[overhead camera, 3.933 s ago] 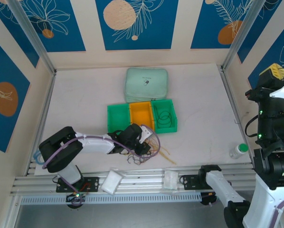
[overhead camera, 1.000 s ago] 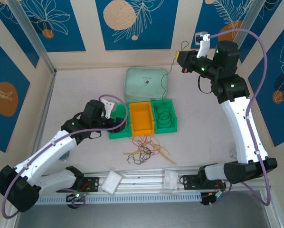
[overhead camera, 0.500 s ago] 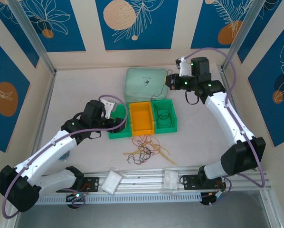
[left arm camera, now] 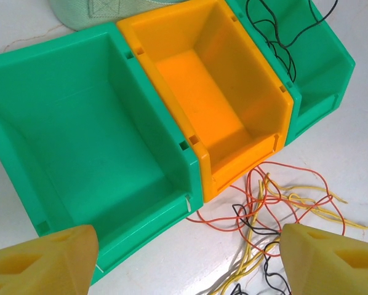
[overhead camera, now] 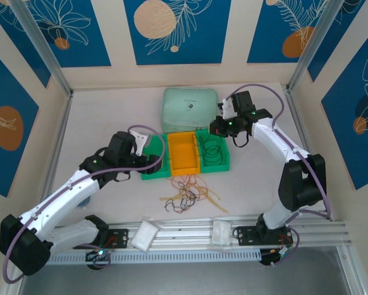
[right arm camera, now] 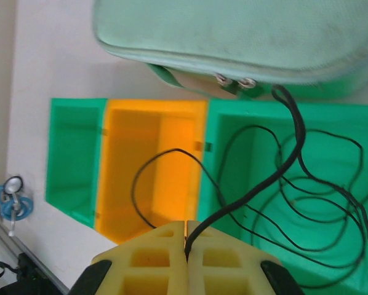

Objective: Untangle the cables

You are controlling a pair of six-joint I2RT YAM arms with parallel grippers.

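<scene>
My right gripper has the black cable, which hangs down into the green bin now. It will let go of it among the black loops inside the green bin (overhead camera: 213, 151) (right arm camera: 304, 200), beside the orange bin.
A loose tangle of yellow, orange and black cables (overhead camera: 187, 192) lies on the table in front of the bins, at the lower right of the left wrist view (left arm camera: 282, 209). My left gripper (overhead camera: 151, 152) hovers open over the near edge of the left green bin (left arm camera: 79, 153), holding nothing (left arm camera: 187, 249). My right gripper (overhead camera: 218, 126) is shut on a black cable (right arm camera: 295, 147), pinched at the fingertips (right arm camera: 185, 232). That cable hangs down into the right green bin (right arm camera: 233, 203), where more black loops (overhead camera: 213, 150) lie. One thin loop strays over the orange bin (right arm camera: 147, 160).
Three bins stand in a row: green (overhead camera: 148, 165), orange (overhead camera: 184, 153), green (overhead camera: 223, 161). A pale green pouch (overhead camera: 190, 109) lies just behind them. Two white packets (overhead camera: 146, 233) rest on the front rail. A light-blue coiled cord (right arm camera: 15, 200) lies at the table's left.
My right arm has come down from high at the back towards the right green bin, carrying the black cable with it. The left arm has risen and moved over to the left green bin, its gripper now open.
</scene>
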